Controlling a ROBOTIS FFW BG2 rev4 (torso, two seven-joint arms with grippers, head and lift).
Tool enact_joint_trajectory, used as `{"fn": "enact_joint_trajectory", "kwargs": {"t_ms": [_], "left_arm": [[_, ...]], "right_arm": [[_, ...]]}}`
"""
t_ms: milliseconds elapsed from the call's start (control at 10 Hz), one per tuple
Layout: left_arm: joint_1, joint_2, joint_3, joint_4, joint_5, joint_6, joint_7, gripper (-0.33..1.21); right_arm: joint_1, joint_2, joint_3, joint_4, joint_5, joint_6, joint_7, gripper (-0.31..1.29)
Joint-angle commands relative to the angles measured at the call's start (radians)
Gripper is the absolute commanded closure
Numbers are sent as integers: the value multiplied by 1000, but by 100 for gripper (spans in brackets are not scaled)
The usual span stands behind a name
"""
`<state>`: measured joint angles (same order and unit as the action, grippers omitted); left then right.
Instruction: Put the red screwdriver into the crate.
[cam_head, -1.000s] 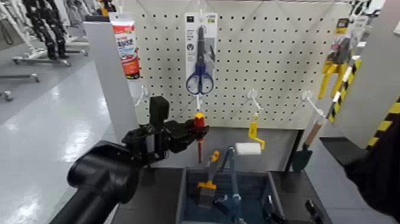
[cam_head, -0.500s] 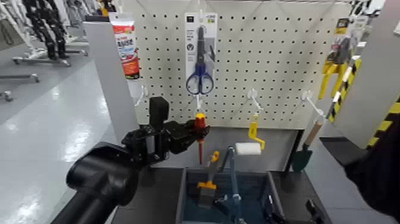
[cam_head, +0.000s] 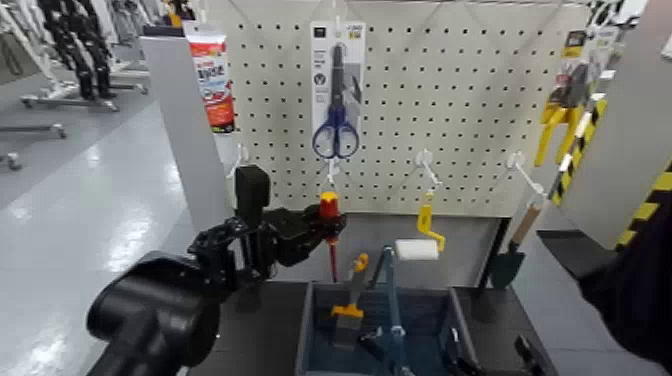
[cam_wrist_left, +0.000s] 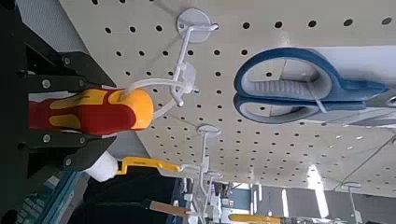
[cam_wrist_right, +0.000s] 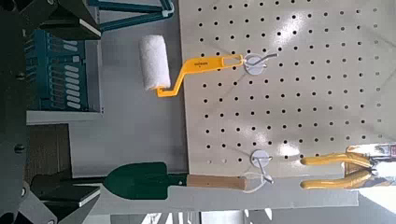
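Note:
I will use my left gripper to drop the red screwdriver in the crate (cam_head: 360, 327), next to the blade of the tool with the orange-yellow handle.
My left gripper (cam_head: 318, 220) is shut on the red screwdriver (cam_head: 328, 212) by its red and yellow handle and holds it upright, shaft down, in front of the pegboard, just below a white hook (cam_head: 333, 178). In the left wrist view the handle (cam_wrist_left: 93, 110) sits clamped between the fingers, its yellow end beside the hook (cam_wrist_left: 177, 82). The dark blue-grey crate (cam_head: 311, 322) stands below and to the right of the screwdriver's tip; it holds several tools, among them an orange-yellow-handled one (cam_head: 352, 288). My right gripper (cam_wrist_right: 89, 105) is open and empty; the right arm (cam_head: 640, 285) stays at the right edge.
On the pegboard (cam_head: 450, 100) hang packaged blue scissors (cam_head: 337, 90), a yellow-handled paint roller (cam_head: 420, 240), a green trowel (cam_head: 510, 260) and yellow pliers (cam_head: 558, 120). A red and white tube (cam_head: 212, 80) hangs on the grey post at left.
My left gripper has moved a little to the left and back from the pegboard with the red screwdriver in it. The right arm has not moved.

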<state>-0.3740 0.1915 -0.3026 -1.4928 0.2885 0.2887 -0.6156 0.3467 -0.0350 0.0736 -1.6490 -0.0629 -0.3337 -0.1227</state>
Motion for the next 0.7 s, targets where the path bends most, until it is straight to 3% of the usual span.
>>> {"fn": "enact_joint_trajectory", "kwargs": {"t_ms": [100,400,700], "left_arm": [[58,3,36,-113,32,90,22,111],[121,6,76,-210,107,198,45,111],[156,11,80,-193,196,219,48,111]], "right_arm": [[0,0,0,0,0,4,0,13],[3,3,-3,-3,0,5,0,13],[3,3,-1,-3,0,4,0,13]]}}
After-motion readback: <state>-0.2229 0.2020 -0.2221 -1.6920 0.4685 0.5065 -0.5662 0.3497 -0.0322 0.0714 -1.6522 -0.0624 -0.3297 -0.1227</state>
